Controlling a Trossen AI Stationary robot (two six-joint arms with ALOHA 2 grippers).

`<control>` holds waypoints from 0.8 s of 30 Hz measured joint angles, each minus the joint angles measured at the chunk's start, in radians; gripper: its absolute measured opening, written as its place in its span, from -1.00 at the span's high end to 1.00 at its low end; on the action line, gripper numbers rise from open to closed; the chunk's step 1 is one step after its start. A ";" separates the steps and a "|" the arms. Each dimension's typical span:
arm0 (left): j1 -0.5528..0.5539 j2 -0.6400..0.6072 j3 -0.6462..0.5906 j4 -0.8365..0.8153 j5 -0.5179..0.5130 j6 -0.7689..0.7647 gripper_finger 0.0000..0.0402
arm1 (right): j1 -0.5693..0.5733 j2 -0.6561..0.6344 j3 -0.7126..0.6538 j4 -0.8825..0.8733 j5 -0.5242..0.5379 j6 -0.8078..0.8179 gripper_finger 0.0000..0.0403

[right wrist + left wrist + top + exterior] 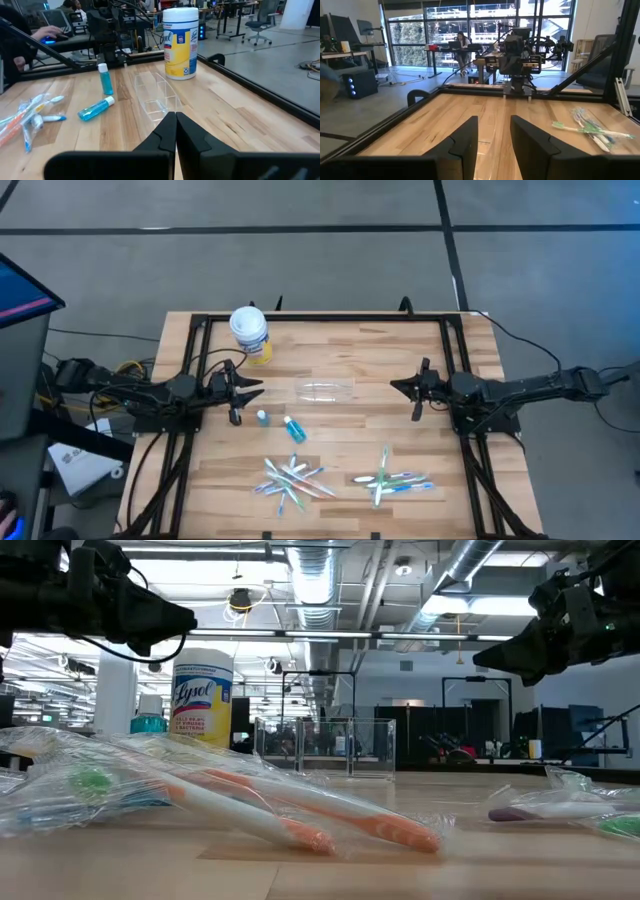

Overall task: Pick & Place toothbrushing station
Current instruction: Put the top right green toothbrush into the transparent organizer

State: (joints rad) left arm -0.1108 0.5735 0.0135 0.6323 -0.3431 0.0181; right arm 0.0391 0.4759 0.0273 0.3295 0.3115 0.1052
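Observation:
My right gripper will next grab the far half of the green toothbrush [384, 459] lying across the toothbrush heap on its own side.
A clear plastic box [325, 390] rests on the wooden table's middle, between my two grippers, also in the right wrist view [157, 97]. One small teal tube stands upright [262, 418] and another lies flat [294, 429] just near of it. Two heaps of wrapped toothbrushes lie toward the near edge, one left of centre [292, 480] and one right of it [392, 478]. My left gripper [250, 388] hovers level left of the box, open with nothing between its fingers [492, 145]. My right gripper [400, 387] hovers level right of the box, shut [176, 132].
A white tub with a yellow label [250, 330] stands at the far left of the table. A black frame [330, 318] runs along the table's edges. A person sits at a desk beyond the table [461, 42], and a hand shows at a keyboard [45, 32].

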 joint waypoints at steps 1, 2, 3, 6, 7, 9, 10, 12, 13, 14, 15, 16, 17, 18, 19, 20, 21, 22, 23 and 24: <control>0.000 0.000 0.000 0.000 0.000 0.000 0.46 | 0.000 0.000 0.000 -0.001 0.000 0.000 1.00; 0.000 0.000 0.000 0.000 0.000 0.000 0.46 | 0.000 0.001 0.000 -0.002 0.000 0.000 1.00; 0.000 0.000 0.000 0.000 0.000 0.000 0.46 | 0.000 0.001 0.000 -0.007 0.000 0.000 1.00; 0.000 0.000 0.000 0.003 0.000 0.000 0.46 | 0.000 0.001 0.000 -0.011 0.000 0.001 1.00; 0.000 0.000 0.000 0.004 0.000 0.000 0.46 | 0.000 0.001 0.000 -0.011 0.000 0.003 1.00; 0.000 0.000 0.000 0.004 0.000 0.000 0.46 | 0.000 0.001 0.000 -0.013 0.000 0.030 1.00; 0.000 0.000 0.000 0.005 0.000 -0.003 0.46 | 0.000 0.001 0.000 -0.013 0.000 0.045 1.00; 0.000 0.000 0.000 0.016 0.000 -0.041 0.46 | 0.000 0.001 0.002 -0.001 -0.004 0.051 1.00; 0.000 0.000 0.000 0.030 0.001 -0.057 0.46 | 0.000 0.001 0.009 -0.003 -0.025 0.045 1.00; 0.000 0.000 0.008 0.030 0.006 -0.069 0.46 | 0.000 0.002 0.022 -0.004 -0.059 0.028 1.00; 0.000 0.000 0.016 0.030 0.019 -0.067 0.46 | 0.000 0.001 0.041 -0.005 -0.101 0.013 1.00; 0.000 0.005 0.026 0.030 0.033 -0.054 0.46 | 0.000 0.001 0.065 -0.014 -0.145 0.005 1.00; 0.000 0.010 0.040 0.031 0.044 -0.044 0.46 | 0.001 0.002 0.095 -0.044 -0.178 0.004 1.00; 0.000 0.017 0.053 0.031 0.054 -0.031 0.46 | 0.000 0.003 0.126 -0.100 -0.199 0.003 1.00; 0.000 0.022 0.063 0.031 0.065 -0.021 0.46 | 0.000 0.013 0.159 -0.171 -0.216 0.004 1.00; 0.000 0.029 0.073 0.032 0.074 -0.014 0.46 | 0.000 0.033 0.191 -0.237 -0.229 0.011 1.00; 0.000 0.034 0.079 0.033 0.081 -0.007 0.46 | 0.000 0.051 0.217 -0.306 -0.240 0.028 1.00; 0.000 0.039 0.080 0.032 0.085 -0.005 0.46 | 0.000 0.067 0.236 -0.363 -0.251 0.049 1.00; -0.001 0.045 0.081 0.032 0.088 -0.013 0.46 | 0.001 0.082 0.256 -0.408 -0.270 0.072 1.00; -0.001 0.051 0.081 0.031 0.088 -0.024 0.46 | 0.001 0.097 0.274 -0.428 -0.295 0.094 1.00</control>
State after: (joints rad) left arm -0.1122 0.6250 0.0948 0.6628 -0.2550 -0.0059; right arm 0.0399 0.5732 0.3018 -0.0981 0.0164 0.1994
